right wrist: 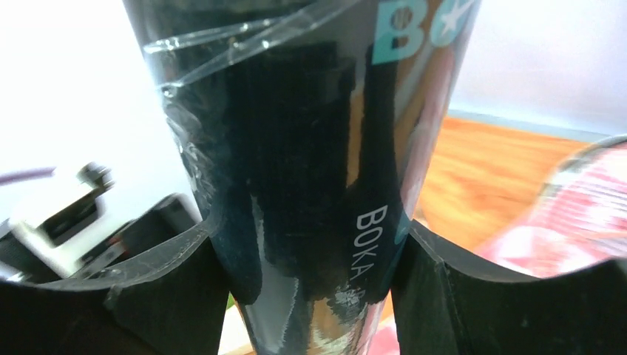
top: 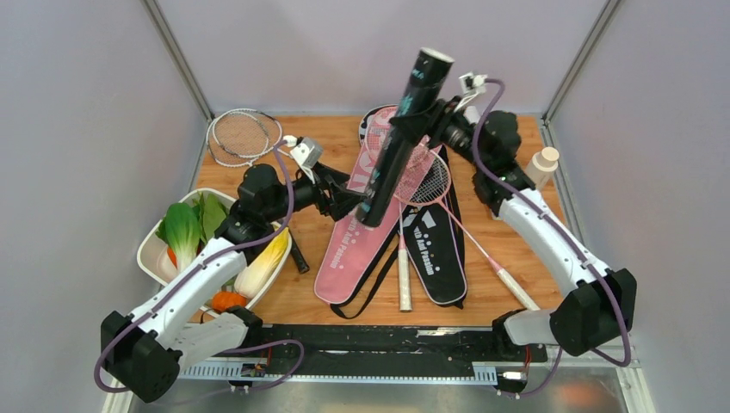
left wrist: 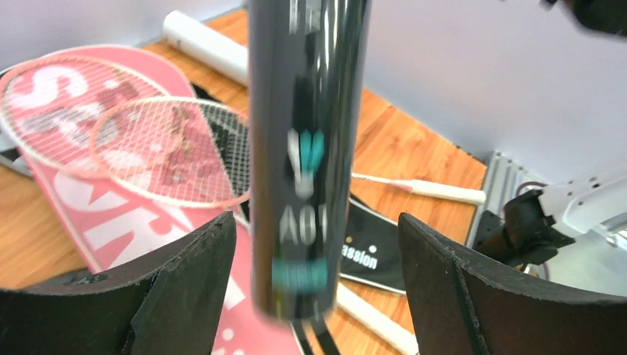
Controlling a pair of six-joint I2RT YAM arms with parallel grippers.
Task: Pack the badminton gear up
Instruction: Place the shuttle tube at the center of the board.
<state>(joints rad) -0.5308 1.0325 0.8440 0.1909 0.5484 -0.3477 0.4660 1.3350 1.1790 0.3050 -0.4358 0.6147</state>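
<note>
The black tube will go down on the wood (top: 485, 175) between the black bag and the white bottle, where I should set it with my right gripper.
A long black tube (top: 405, 129) hangs tilted in the air above the bags, its top toward the back. My right gripper (top: 433, 118) is shut on its upper middle; in the right wrist view both fingers press the tube (right wrist: 310, 148) at the gripper (right wrist: 307, 229). My left gripper (top: 366, 206) is closing, empty, just short of the tube's lower end (left wrist: 307, 148). Below lie a pink "SPORT" bag (top: 353, 241), a black bag (top: 439, 249) and pink rackets (top: 426, 176). Silver rackets (top: 245, 133) lie back left. A white tube (left wrist: 203, 44) lies at the back.
A white tray of vegetables (top: 151, 254) stands at the left beside my left arm. A small white bottle with a tan cap (top: 542, 163) stands at the right edge behind my right arm. Grey walls close in the table on three sides.
</note>
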